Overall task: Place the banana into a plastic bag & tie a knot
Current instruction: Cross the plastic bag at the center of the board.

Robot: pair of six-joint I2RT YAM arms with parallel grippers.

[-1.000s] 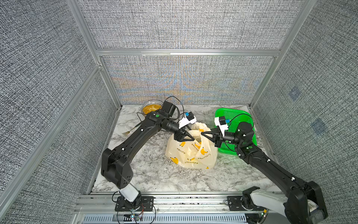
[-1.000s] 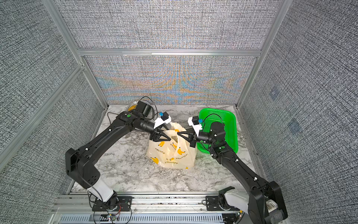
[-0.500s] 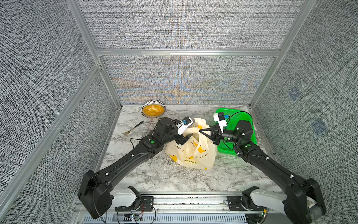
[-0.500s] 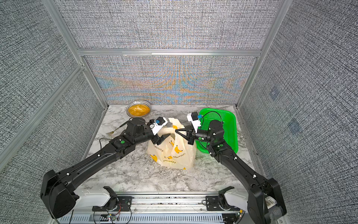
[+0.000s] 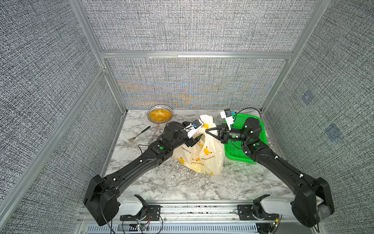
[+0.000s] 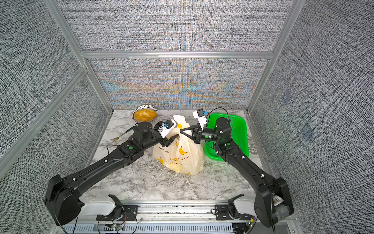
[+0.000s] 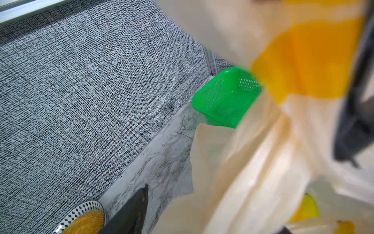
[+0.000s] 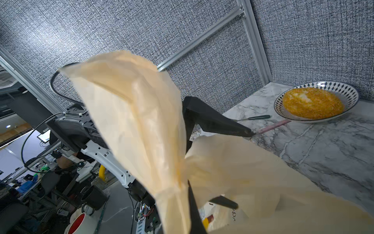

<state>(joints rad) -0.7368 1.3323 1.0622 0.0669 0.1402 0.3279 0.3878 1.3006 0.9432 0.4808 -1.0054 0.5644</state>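
I see my left gripper spanning loose plastic at the bag's side, so next I back it away, turn it and take the bunched handle (image 5: 206, 124) at my right gripper's fingers.
The cream plastic bag (image 5: 208, 160) (image 6: 182, 160), printed with banana bunches, stands mid-table. My right gripper (image 5: 206, 131) (image 6: 181, 131) is shut on a bunched handle loop (image 8: 129, 113), which rises tall above the pinch. My left gripper (image 5: 197, 139) is open at the bag's upper left side, with loose plastic between its fingers (image 7: 131, 214). One left finger (image 8: 218, 121) pokes out past the bag in the right wrist view. The banana is mostly hidden; I see only a bit of it inside the bag's opening. I cannot make out a knot.
A green basket (image 5: 236, 154) sits right of the bag, under my right arm. At the back left are a bowl of orange food (image 5: 160, 115), a fork (image 5: 138, 134) and a pink stick (image 8: 273, 126). Paper shreds (image 5: 182, 168) litter the marble around the bag.
My left arm has dropped from a raised elbow to a low reach, uncovering the bowl; its gripper stays at the bag. My right gripper has carried the handle up and back.
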